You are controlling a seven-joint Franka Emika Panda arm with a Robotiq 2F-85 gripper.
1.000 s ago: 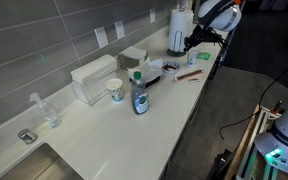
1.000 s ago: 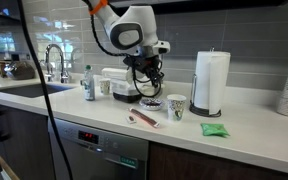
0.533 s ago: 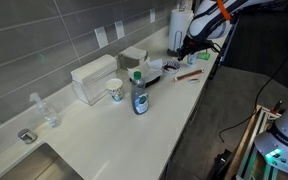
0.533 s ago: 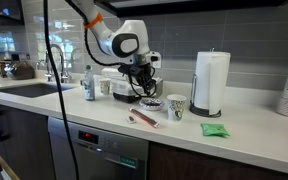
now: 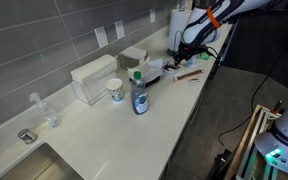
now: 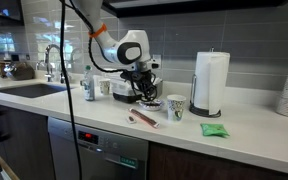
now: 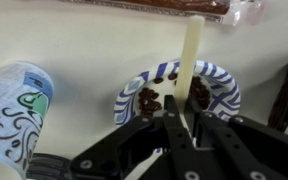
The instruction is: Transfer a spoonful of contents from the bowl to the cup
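Next, my gripper lets go of the spoon onto the dark brown pieces in the striped bowl (image 5: pixel 171 67) (image 7: pixel 180 98).
The bowl (image 7: pixel 219 88) is white with blue stripes and holds dark brown pieces; it also shows in an exterior view (image 6: pixel 151 102). My gripper (image 7: pixel 182 115) is right above it, shut on the cream handle of a spoon (image 7: pixel 191 50) held above the bowl. The gripper also shows in both exterior views (image 6: pixel 146 90) (image 5: pixel 182 52). The cup (image 7: pixel 14 100), pale with blue-green markings, stands upright next to the bowl, and shows beside it in an exterior view (image 6: pixel 175 107).
A paper towel roll (image 6: pixel 211 83) stands behind the cup. A wrapped meat stick (image 6: pixel 142 118) and a green item (image 6: pixel 213 129) lie near the counter's front edge. A black basket (image 5: pixel 154 78), soap bottle (image 5: pixel 140 95), patterned paper cup (image 5: pixel 115 91) and sink (image 6: pixel 24 88) lie further along.
The arm has come down and in over the bowl, bringing the gripper and spoon from above the counter to just over the bowl.
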